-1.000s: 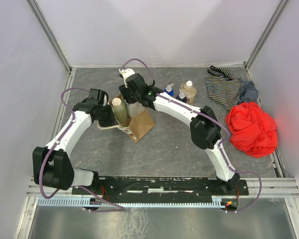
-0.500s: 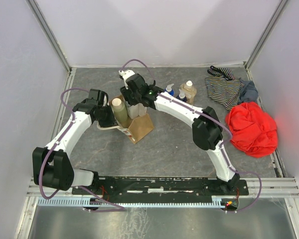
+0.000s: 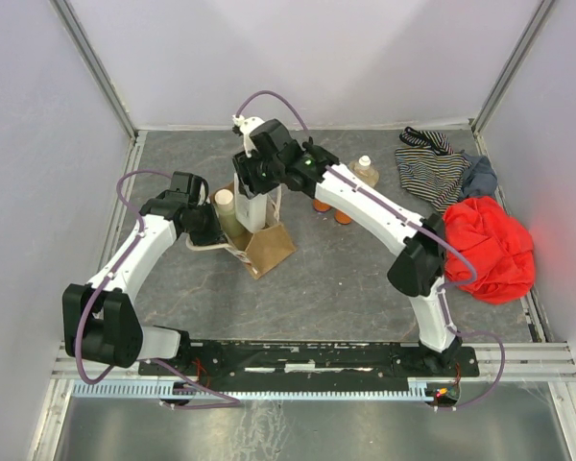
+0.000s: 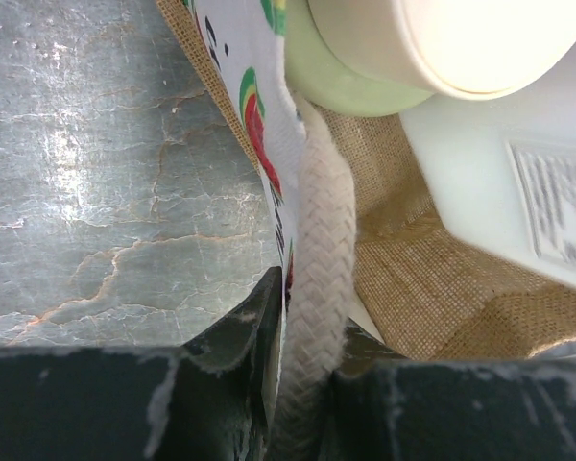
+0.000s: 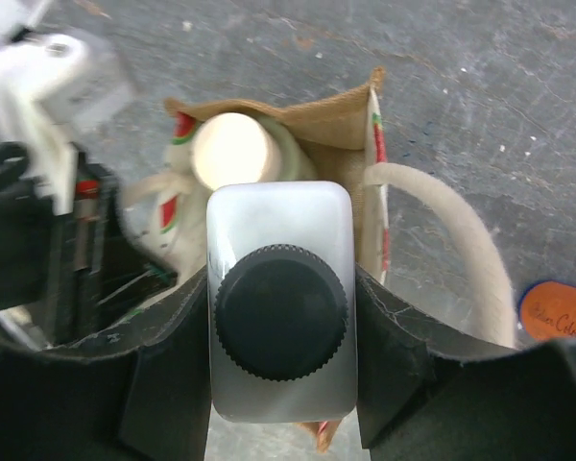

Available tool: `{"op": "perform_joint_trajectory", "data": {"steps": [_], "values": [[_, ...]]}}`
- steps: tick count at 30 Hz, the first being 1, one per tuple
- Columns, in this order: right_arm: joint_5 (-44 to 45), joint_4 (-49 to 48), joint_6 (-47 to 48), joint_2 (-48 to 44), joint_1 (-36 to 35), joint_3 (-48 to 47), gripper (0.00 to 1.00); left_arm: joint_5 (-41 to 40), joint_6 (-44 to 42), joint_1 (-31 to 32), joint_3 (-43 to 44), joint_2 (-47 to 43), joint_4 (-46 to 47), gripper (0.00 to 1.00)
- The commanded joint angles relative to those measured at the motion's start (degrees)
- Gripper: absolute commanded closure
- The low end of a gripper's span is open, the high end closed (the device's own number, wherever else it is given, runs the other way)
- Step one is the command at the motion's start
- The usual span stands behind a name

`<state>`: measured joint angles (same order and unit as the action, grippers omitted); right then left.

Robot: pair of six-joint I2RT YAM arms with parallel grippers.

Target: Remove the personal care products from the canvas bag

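Observation:
Next, I put the white flat bottle down beside the nearer orange bottle (image 3: pixel 372 226), in front of the beige bottle with the white cap, with my right gripper.
The canvas bag (image 3: pixel 266 247) stands left of centre on the table. My right gripper (image 3: pixel 256 184) is shut on the white flat bottle (image 3: pixel 257 208), black cap up, and holds it raised in the bag's mouth; the right wrist view shows the bottle (image 5: pixel 280 240) between the fingers above the bag (image 5: pixel 307 120). The pale-green cylinder (image 3: pixel 229 212) stands in the bag. My left gripper (image 3: pixel 207 227) is shut on the bag's rim and cream handle (image 4: pixel 312 250). Two orange bottles (image 3: pixel 323 204) stand half hidden under the right arm, and a clear bottle (image 3: pixel 365 172) with a plain white cap stands behind them.
A black-and-white striped garment (image 3: pixel 432 168) and a grey-blue cloth (image 3: pixel 480 175) lie at the back right. A red cloth (image 3: pixel 485 248) lies at the right edge. Grey walls close in the table on three sides.
My right gripper has risen with the white flat bottle, lifting it higher out of the bag. The right arm now covers the tops of the orange bottles. The left arm has not moved.

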<state>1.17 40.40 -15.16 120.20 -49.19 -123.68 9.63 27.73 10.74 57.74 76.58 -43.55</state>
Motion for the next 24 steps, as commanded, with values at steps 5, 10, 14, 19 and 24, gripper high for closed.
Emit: {"op": "perform_joint_trajectory", "data": {"steps": [5, 10, 14, 19, 24], "values": [[-9.54, -8.67, -5.47, -7.8, -0.73, -7.77, 0.52, 1.35, -0.82, 0.09, -0.25, -1.68, 0.13, 0.72], [-9.02, -9.17, -5.04, -10.14, -0.73, -8.4, 0.52, 0.91, -1.0, 0.11, -0.53, -1.96, 0.14, 0.72], [-4.81, -6.5, -1.81, -13.58, -0.6, -9.88, 0.51, 1.1, -1.09, 0.08, -0.46, -1.58, 0.2, 0.72], [-1.36, -1.73, 0.75, -18.55, 1.68, -10.05, 0.5, 1.53, -1.07, 0.13, 0.16, -1.0, 0.22, 0.71], [0.68, 2.18, 2.32, -25.55, 6.87, -4.79, 0.5, 2.06, -0.93, 0.12, 0.53, -0.91, 0.22, 0.72]]}}
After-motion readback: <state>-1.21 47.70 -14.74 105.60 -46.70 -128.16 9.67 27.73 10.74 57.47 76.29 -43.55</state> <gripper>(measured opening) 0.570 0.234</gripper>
